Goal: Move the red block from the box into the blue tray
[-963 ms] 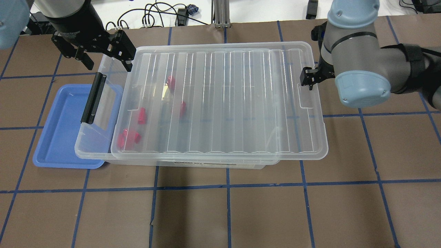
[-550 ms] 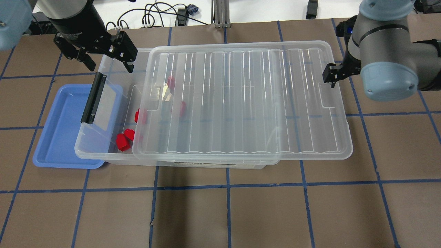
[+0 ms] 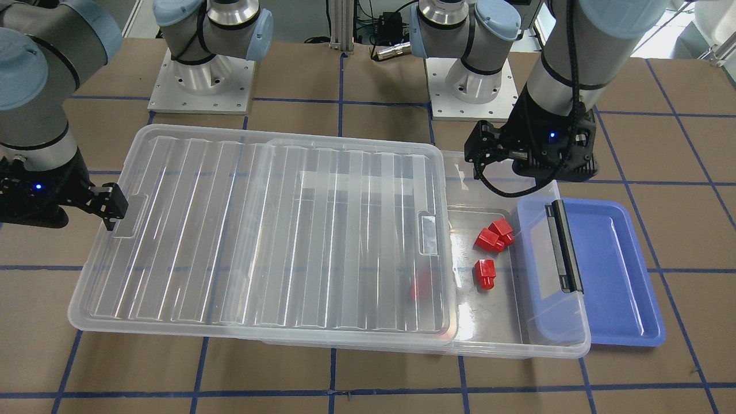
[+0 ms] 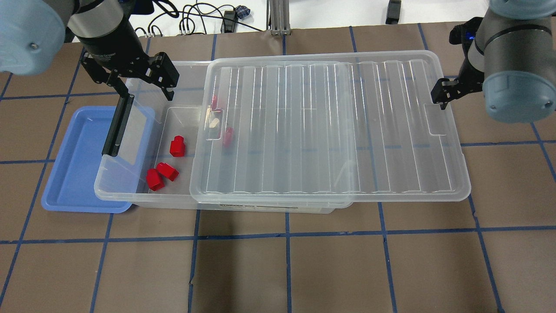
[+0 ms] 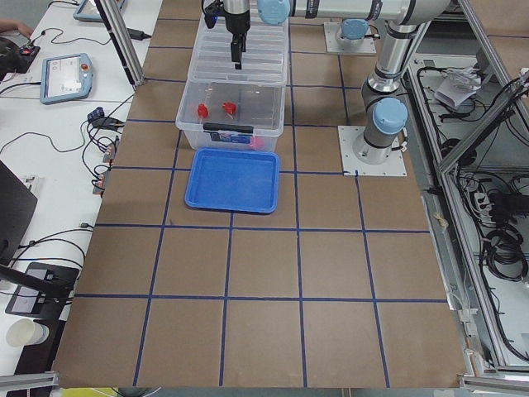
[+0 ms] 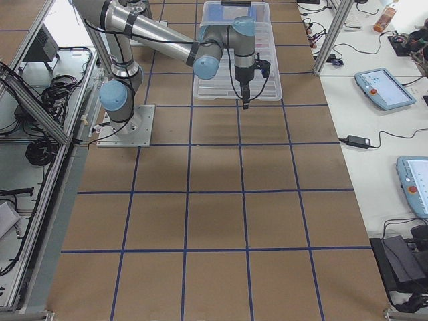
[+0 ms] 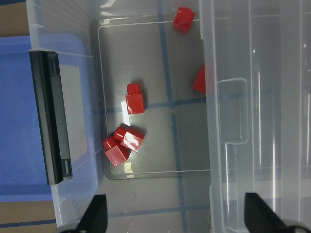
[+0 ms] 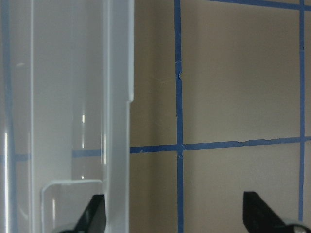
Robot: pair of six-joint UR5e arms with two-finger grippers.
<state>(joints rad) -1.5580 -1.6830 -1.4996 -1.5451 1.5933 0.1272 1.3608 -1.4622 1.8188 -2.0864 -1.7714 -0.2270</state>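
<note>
The uncovered red block lies by itself, beside the touching red blocks. Next, my left gripper closes on its square body [image 3: 485, 268] [image 7: 135, 104].
The clear box [image 4: 130, 201] lies across the table, its left end over the blue tray [image 4: 74, 165]. Its ribbed lid [image 4: 330, 126] sits shifted to the right. Three red blocks [image 4: 177, 146] [image 4: 167, 171] [image 4: 154, 179] lie uncovered in the box's left end. Others [image 4: 226, 136] show blurred under the lid. My left gripper [image 4: 145, 89] is open and empty above the box's far left corner, and the blocks [image 7: 135, 99] lie below it. My right gripper [image 8: 176, 216] is open. One finger [image 4: 441, 95] is at the lid's right end rim.
A black latch bar [image 4: 118, 126] runs along the box's left end, over the tray's edge. Cables [image 4: 195, 17] and an aluminium post [image 4: 278, 17] stand past the table's far edge. The arm bases [image 3: 201, 80] [image 3: 471, 80] are on the robot's side.
The lid has slid right with my right gripper, which uncovered three red blocks. My left gripper has moved slightly down, over the box's far left corner.
</note>
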